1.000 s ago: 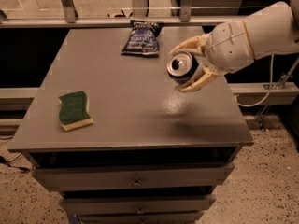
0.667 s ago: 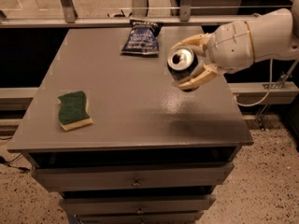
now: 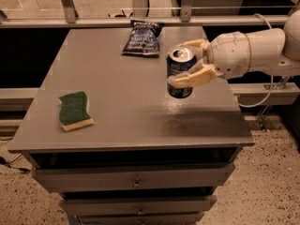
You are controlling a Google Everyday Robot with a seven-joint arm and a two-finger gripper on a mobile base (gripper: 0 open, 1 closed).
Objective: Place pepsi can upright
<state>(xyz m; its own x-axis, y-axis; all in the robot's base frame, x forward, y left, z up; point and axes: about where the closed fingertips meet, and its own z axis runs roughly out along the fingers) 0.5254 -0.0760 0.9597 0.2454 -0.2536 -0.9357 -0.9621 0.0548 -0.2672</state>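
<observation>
The pepsi can will be let go of by my gripper upright on the bare grey table (image 3: pixel 164 108) in front of the snack bag, level with the sponge. The can is now held a few centimetres above the tabletop, well clear of it.
The pepsi can (image 3: pixel 180 72) is dark blue with a silver top and pull-tab. It is held nearly upright, top tilted slightly toward the camera, above the right part of the grey table (image 3: pixel 122 102). My gripper (image 3: pixel 185 62) comes in from the right on a white arm and is shut on the can, one cream finger (image 3: pixel 193 77) across its front and the other behind its top. The can's base hangs well clear of the tabletop.
A crinkled dark blue snack bag (image 3: pixel 142 37) lies at the back of the table. A green-and-yellow sponge (image 3: pixel 74 110) lies at the front left. Drawers (image 3: pixel 136 182) are below the tabletop. A metal rail (image 3: pixel 140 20) runs behind the table.
The gripper has turned the can from lying with its top facing the camera to nearly upright, and has shifted slightly left and down.
</observation>
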